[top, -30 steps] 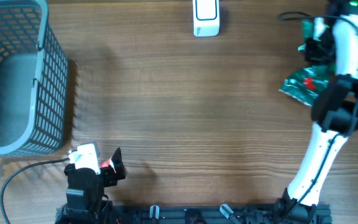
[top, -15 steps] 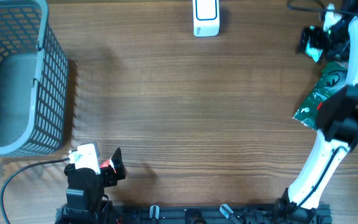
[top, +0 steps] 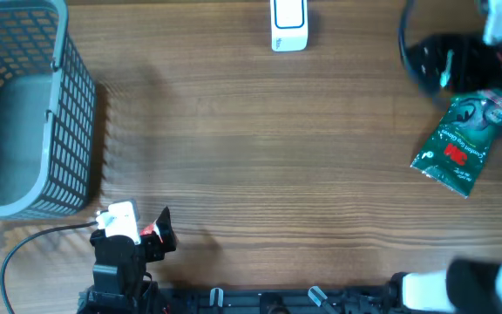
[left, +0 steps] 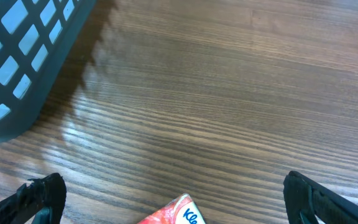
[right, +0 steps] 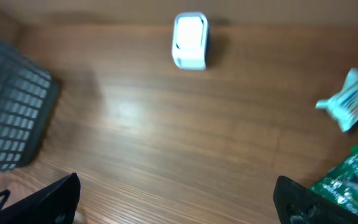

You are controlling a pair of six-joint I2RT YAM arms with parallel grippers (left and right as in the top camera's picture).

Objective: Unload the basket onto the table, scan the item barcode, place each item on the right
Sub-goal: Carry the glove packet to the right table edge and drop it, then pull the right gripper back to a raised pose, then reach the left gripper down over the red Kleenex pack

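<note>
Next, I close my left gripper on the white corner with blue letters (top: pixel 154 230) (left: pixel 190 213) of the red-and-white tissue pack, leaving the pack's other end free.
A green 3M packet (top: pixel 458 144) lies flat on the table at the right, free of any gripper; its edge shows in the right wrist view (right: pixel 353 171). The white barcode scanner (top: pixel 288 24) stands at the far edge in the middle (right: pixel 189 40). My right gripper (right: pixel 176 199) is open and empty, high over bare wood; overhead, its arm is only a blur at the right edge. My left gripper (left: pixel 174 190) rests open at the near left (top: pixel 151 234), and the corner of a red-and-white tissue pack (left: pixel 178 214) lies between its fingers, ungripped.
A grey mesh basket (top: pixel 77 113) fills the far left (left: pixel 17 56). A small teal-and-white packet (right: pixel 352 101) lies at the far right near the green one (top: pixel 445 70). A black cable (top: pixel 24 244) loops at the near left.
My right gripper opened and let go of the green packet, which dropped flat onto the table. The right arm then swung away fast. The left arm has not moved.
</note>
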